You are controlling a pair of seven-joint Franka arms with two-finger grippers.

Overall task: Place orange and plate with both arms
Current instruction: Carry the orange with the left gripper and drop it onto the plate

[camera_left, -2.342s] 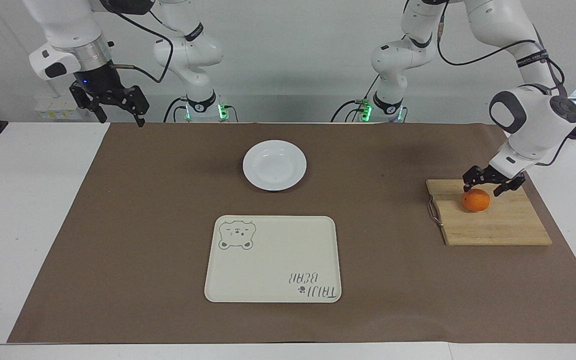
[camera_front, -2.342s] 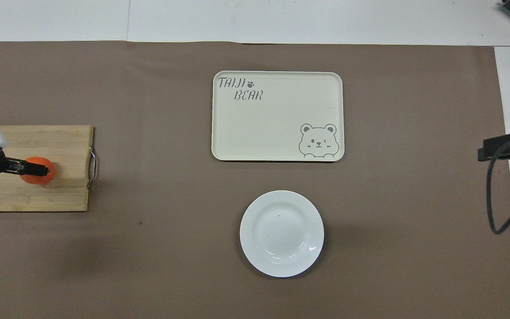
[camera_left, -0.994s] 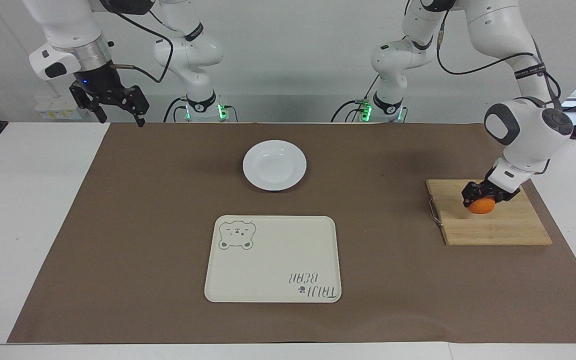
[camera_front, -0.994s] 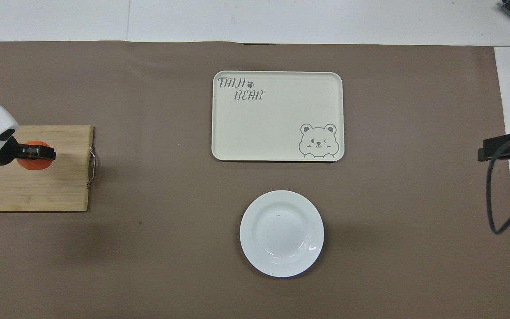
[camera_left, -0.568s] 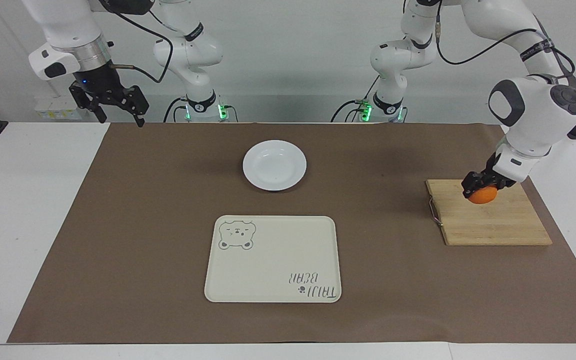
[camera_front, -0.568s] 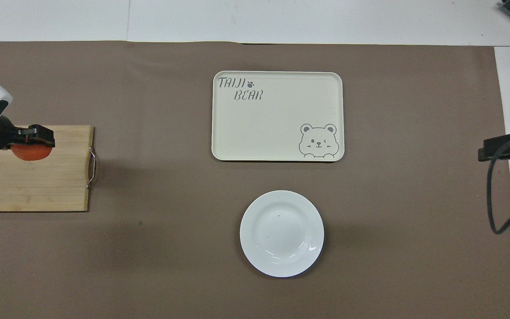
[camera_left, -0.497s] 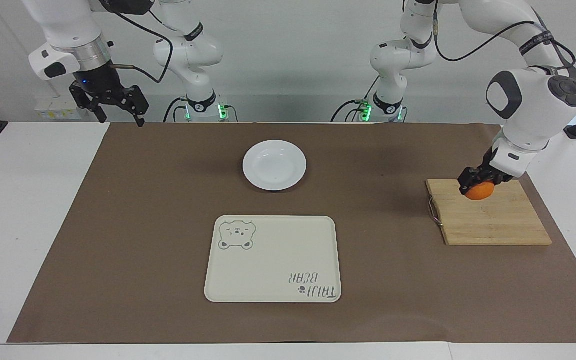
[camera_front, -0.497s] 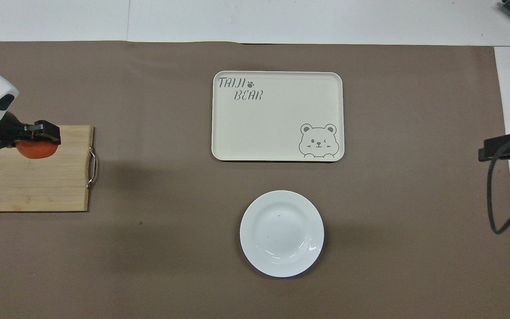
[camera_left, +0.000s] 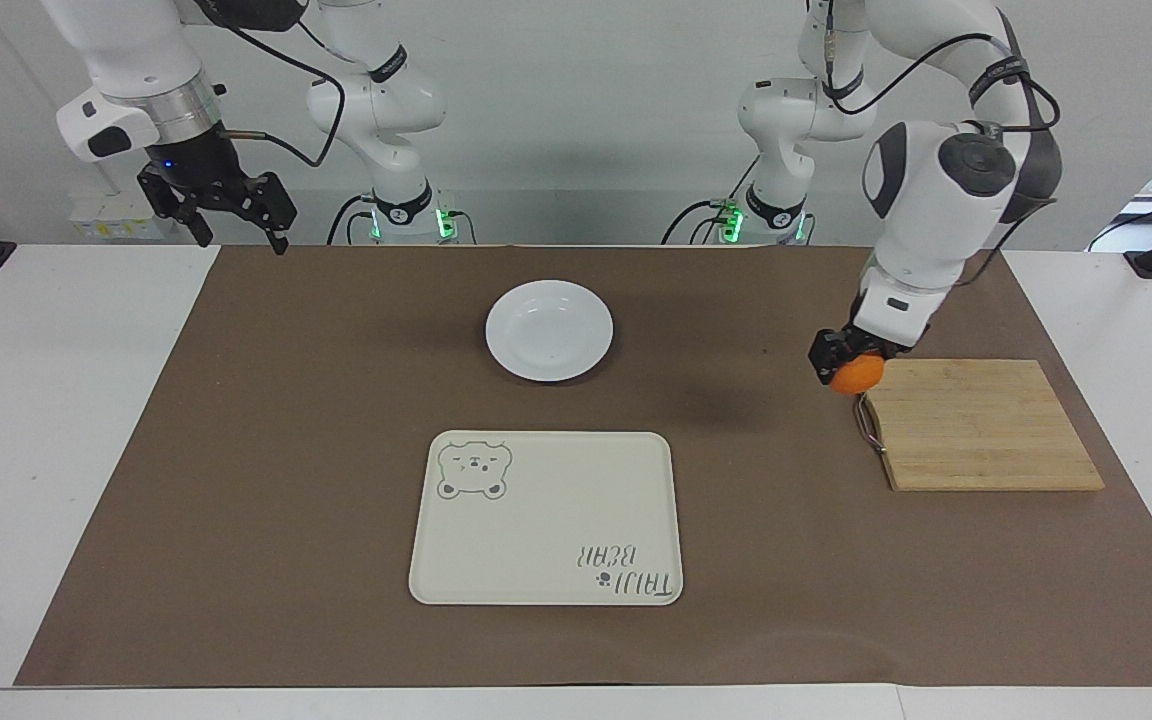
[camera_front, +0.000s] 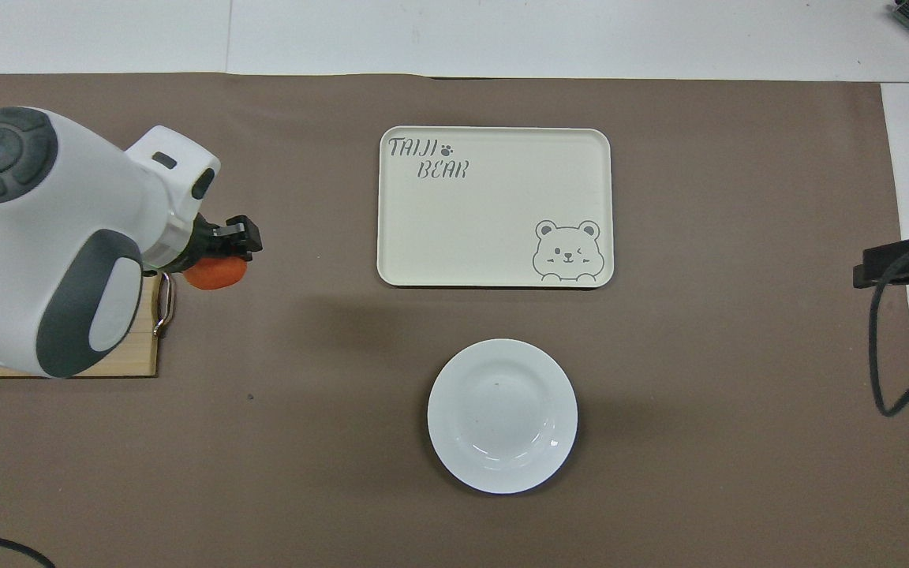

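My left gripper is holding the small orange. It will let go of it on the white plate, just off its middle (camera_front: 518, 443), away from the tray.
My left gripper (camera_left: 841, 362) is shut on the small orange (camera_left: 856, 373) and holds it in the air over the brown mat, just off the handle end of the wooden board. The overhead view shows the left gripper (camera_front: 227, 246) with the orange (camera_front: 214, 273) under it. The white plate (camera_left: 549, 330) lies on the mat midway between the two arm bases, nearer to the robots than the tray; it also shows in the overhead view (camera_front: 502, 416). My right gripper (camera_left: 226, 205) hangs open in the air over the middle of the mat's side edge at the right arm's end and waits.
A cream tray with a bear drawing (camera_left: 547, 517) lies farther from the robots than the plate; it also shows in the overhead view (camera_front: 494, 207). A wooden cutting board (camera_left: 976, 423) with a metal handle lies at the left arm's end. A brown mat (camera_left: 316, 420) covers the table.
The left gripper closed on the orange, lifted it off the board and carried it toward the table's middle, past the board's handle end. The right arm has not moved.
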